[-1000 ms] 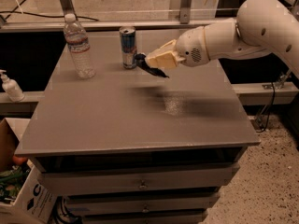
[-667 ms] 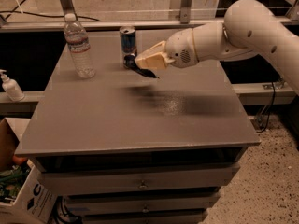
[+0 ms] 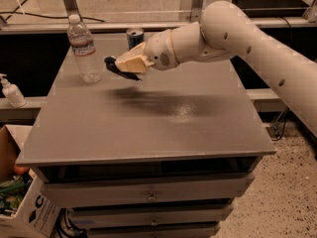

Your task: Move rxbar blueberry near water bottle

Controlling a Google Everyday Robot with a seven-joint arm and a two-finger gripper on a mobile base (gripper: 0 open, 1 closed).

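Observation:
Next, my gripper puts the rxbar blueberry down on the table point(image 3: 112, 85) next to the water bottle's base, toward the drink can.
The rxbar blueberry point(image 3: 118, 68) is a dark navy wrapper held in my gripper point(image 3: 124, 66), above the grey table top point(image 3: 148, 128). The gripper's cream fingers point(image 3: 130, 61) are shut on the bar, which sticks out to the left. The water bottle point(image 3: 84, 49), clear with a white cap and pale label, stands upright at the table's back left. The bar's tip hangs a short way right of the bottle, apart from it. My white arm point(image 3: 237, 38) reaches in from the right.
A blue-and-silver drink can point(image 3: 134, 36) stands at the back of the table, partly behind the gripper. A small white pump bottle point(image 3: 11, 91) sits on a ledge to the left. A cardboard box point(image 3: 20, 202) is on the floor at lower left.
The gripper has carried the bar leftward, from in front of the can to a spot close beside the water bottle.

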